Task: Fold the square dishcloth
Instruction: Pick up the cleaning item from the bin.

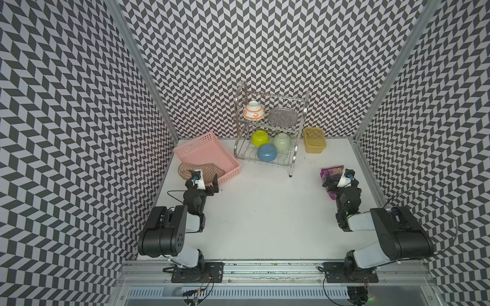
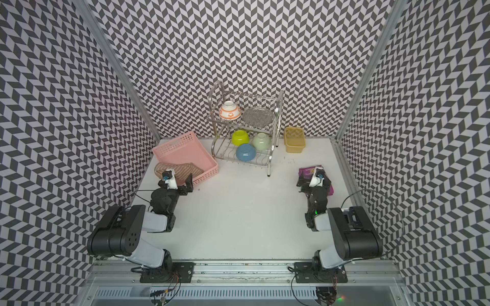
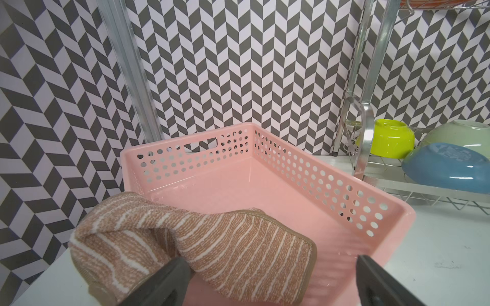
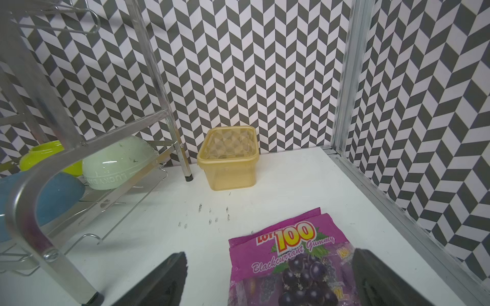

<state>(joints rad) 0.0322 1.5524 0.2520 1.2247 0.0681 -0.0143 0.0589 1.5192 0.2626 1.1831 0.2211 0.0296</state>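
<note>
Next, the left gripper closes on the dishcloth's fold over the pink basket's side (image 1: 186, 168) (image 3: 122, 210), where the dishcloth starts to hang out toward the nearby wall.
The square dishcloth (image 1: 185, 169) (image 2: 183, 169) is tan with thin white stripes. It lies crumpled over the near left corner of the pink basket (image 1: 204, 151), partly inside and partly hanging out. My left gripper (image 1: 206, 183) (image 2: 179, 183) hovers just in front of it, open. In the left wrist view the dishcloth (image 3: 217, 238) fills the space under the wide-apart fingers of that gripper (image 3: 273, 265); one fingertip (image 3: 177, 267) sits against a fold. My right gripper (image 1: 333, 182) (image 4: 269, 259) is open over a purple candy bag (image 4: 289, 251), holding nothing.
A metal dish rack (image 1: 291, 169) stands at the back with a blue bowl (image 1: 266, 153), a lime bowl (image 1: 260, 138) and a pale green bowl (image 1: 281, 141) below, and a patterned bowl above. A yellow tub (image 1: 314, 140) is beside it. Walls close in left, right and back.
</note>
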